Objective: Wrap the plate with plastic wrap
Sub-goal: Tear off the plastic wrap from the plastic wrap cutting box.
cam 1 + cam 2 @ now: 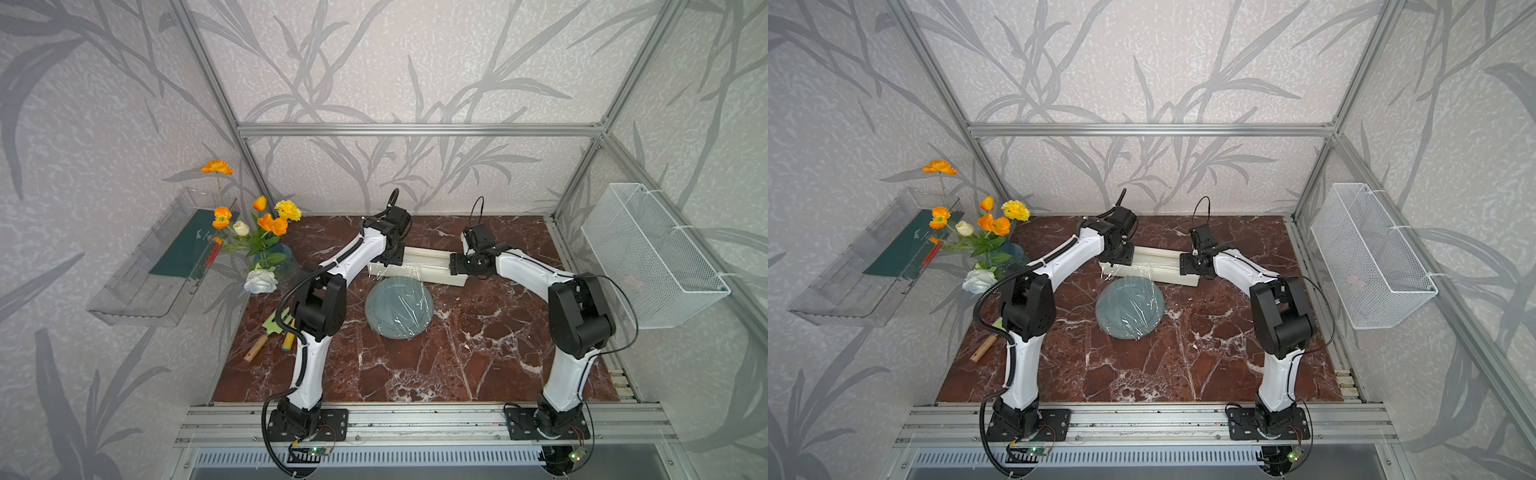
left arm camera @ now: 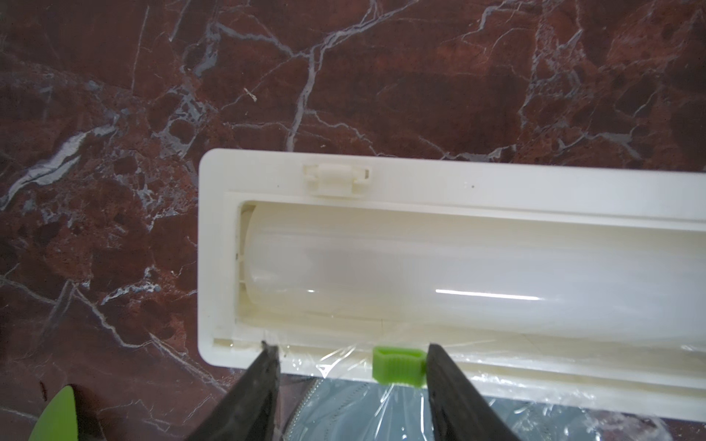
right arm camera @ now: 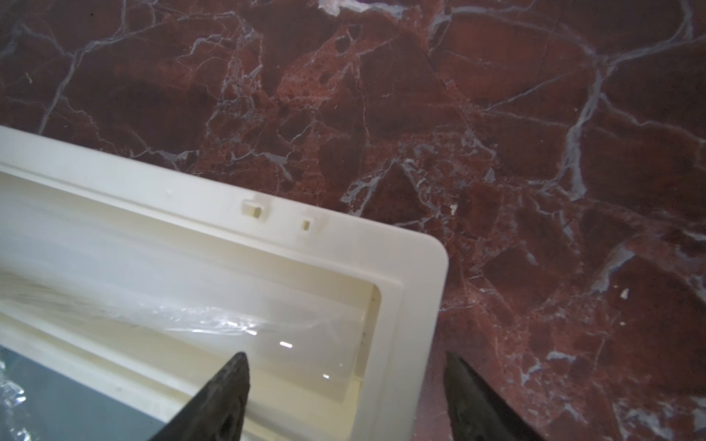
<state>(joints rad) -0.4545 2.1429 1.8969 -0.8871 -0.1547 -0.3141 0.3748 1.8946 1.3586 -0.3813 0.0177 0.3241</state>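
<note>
Next, I close my left gripper on the tab (image 2: pixel 399 366) and slide it to the vase-side end of the front rail, because film still crosses that rail beyond the green tab.
The grey-blue plate (image 1: pixel 399 307) (image 1: pixel 1129 305) lies mid-table under glossy crinkled plastic wrap (image 1: pixel 409 301) that runs back to the open cream dispenser box (image 1: pixel 432 272) (image 1: pixel 1163 268). My left gripper (image 2: pixel 351 347) (image 1: pixel 392 259) hangs open over the box's left end. Its fingers are spaced along the front rail, either side of the green tab, and one finger touches the tab (image 2: pixel 399 364). Film and the plate (image 2: pixel 344 416) show below the rail. My right gripper (image 3: pixel 345 355) (image 1: pixel 455 264) stands open astride the box's right end wall, one finger inside the box and one outside.
A vase of flowers (image 1: pixel 266 257) stands at the table's left edge, with garden tools (image 1: pixel 270 336) nearer the front. A clear shelf (image 1: pixel 166 257) hangs on the left wall and a white mesh basket (image 1: pixel 652 253) on the right.
</note>
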